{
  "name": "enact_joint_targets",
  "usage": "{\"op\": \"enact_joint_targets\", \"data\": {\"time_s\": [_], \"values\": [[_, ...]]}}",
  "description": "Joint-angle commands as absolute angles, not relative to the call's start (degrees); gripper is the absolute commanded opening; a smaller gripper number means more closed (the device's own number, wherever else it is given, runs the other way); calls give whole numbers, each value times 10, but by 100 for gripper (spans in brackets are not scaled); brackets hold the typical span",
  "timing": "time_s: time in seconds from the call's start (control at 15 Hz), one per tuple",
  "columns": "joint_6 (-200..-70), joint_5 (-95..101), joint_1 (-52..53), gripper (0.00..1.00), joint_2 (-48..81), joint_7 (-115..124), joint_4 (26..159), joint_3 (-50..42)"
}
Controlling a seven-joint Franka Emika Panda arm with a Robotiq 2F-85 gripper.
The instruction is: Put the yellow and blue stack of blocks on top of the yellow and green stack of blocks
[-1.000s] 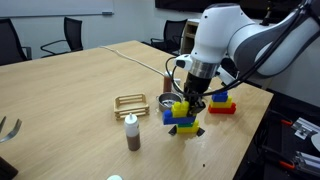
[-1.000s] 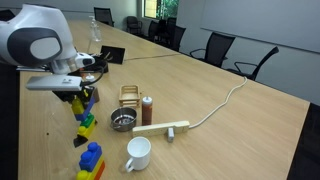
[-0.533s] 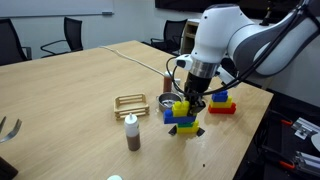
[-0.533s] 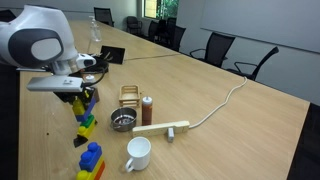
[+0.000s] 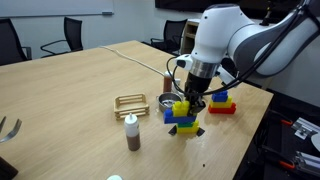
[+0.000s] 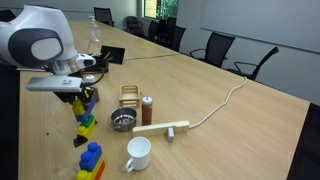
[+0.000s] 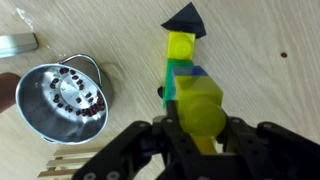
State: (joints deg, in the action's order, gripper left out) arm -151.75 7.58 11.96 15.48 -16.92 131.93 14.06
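Next, I set the yellow and blue stack, now upright above the green bricks, down and let go of it on the yellow and green stack (image 5: 180,120) (image 7: 190,104), next to the dark triangular piece.
My gripper (image 5: 191,100) is shut on the upper end of the yellow and blue stack of blocks (image 5: 180,110), which stands upright. Right under it lies the yellow and green stack of blocks (image 5: 187,127) on the table, beside a dark triangular piece. I cannot tell whether the two stacks touch. In the other exterior view the gripper (image 6: 76,97) holds the stack (image 6: 87,117) over the green bricks (image 6: 86,131). In the wrist view the jaws (image 7: 200,128) clamp a yellow brick (image 7: 200,100), with blue and green bricks (image 7: 180,50) below it.
A red-based stack (image 5: 222,104) stands close behind the gripper; it also shows in an exterior view (image 6: 91,160). A metal pail (image 7: 65,95), a wooden rack (image 5: 130,103), a brown bottle (image 5: 131,133), a white mug (image 6: 137,153) and a cream power strip with a white cable (image 6: 165,128) lie nearby. The table edge is close.
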Motion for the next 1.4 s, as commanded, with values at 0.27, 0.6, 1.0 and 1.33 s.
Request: {"op": "enact_joint_targets", "data": {"time_s": [0.27,0.6,1.0,1.33], "values": [[-1483,173,159,11,162,-44,1317,103],[-1491,174,163,11,176,-28,1314,108],[-1512,129,144,11,196,-76,1308,125],[-1509,85,128,62,195,-117,1305,132]]}}
